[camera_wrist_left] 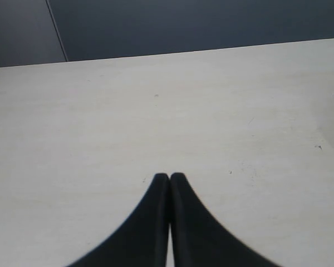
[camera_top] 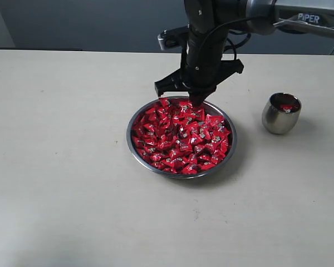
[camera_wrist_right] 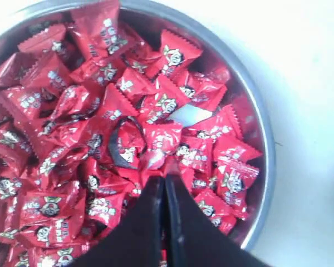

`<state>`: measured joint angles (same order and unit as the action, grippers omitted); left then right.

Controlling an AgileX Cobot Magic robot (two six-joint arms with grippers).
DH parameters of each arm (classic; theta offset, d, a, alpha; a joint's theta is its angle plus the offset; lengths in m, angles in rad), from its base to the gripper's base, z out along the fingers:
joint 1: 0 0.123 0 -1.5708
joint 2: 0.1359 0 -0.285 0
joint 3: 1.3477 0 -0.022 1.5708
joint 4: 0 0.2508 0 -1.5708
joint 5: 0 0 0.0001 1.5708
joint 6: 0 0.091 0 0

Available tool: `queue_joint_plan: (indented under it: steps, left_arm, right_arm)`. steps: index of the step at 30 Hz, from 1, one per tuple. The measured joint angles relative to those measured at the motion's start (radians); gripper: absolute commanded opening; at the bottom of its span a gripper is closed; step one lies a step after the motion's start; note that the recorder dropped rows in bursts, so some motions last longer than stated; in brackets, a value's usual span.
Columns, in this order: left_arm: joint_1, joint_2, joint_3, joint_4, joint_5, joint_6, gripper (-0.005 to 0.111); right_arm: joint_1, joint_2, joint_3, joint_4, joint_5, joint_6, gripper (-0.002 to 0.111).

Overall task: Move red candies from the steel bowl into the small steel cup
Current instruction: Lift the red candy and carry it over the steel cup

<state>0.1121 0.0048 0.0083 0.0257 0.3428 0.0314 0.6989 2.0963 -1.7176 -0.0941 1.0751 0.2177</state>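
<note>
My right gripper will let go of the red candy on the candies already inside the small steel cup [camera_top: 286,106].
The steel bowl [camera_top: 129,139] sits mid-table, heaped with red candies [camera_top: 181,136]. My right gripper [camera_top: 196,102] reaches down from above over the bowl's far side. In the right wrist view its jaws [camera_wrist_right: 165,173] are shut, with the edge of one red candy [camera_wrist_right: 162,140] pinched at the tips, just above the pile inside the bowl's rim [camera_wrist_right: 267,167]. The small steel cup [camera_top: 280,114] stands upright to the right of the bowl, with red candies [camera_top: 287,107] inside. My left gripper [camera_wrist_left: 170,177] is shut on nothing over bare table and does not appear in the exterior view.
The pale table [camera_top: 61,167] stretches wide to the left of and in front of the bowl. A dark wall runs behind the table's far edge [camera_top: 72,51]. The right arm's black body [camera_top: 203,39] and its cables hang over the bowl's far side.
</note>
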Motion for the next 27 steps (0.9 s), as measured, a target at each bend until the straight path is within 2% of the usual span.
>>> queue_joint_plan:
  steps: [8,19,27]
  left_arm:
    - [0.0,0.0,0.0,0.0,0.0,0.0,0.0]
    - [0.0,0.0,0.0,0.0,0.0,0.0,0.0]
    - [0.0,0.0,0.0,0.0,0.0,0.0,0.0]
  right_arm:
    - [-0.075,-0.031,0.0,-0.032,0.036,-0.003,-0.001]
    - [-0.331,-0.124,0.0,-0.062,0.109,-0.026,-0.001]
    - [-0.444,-0.146,0.056,-0.029,0.085,-0.079,-0.001]
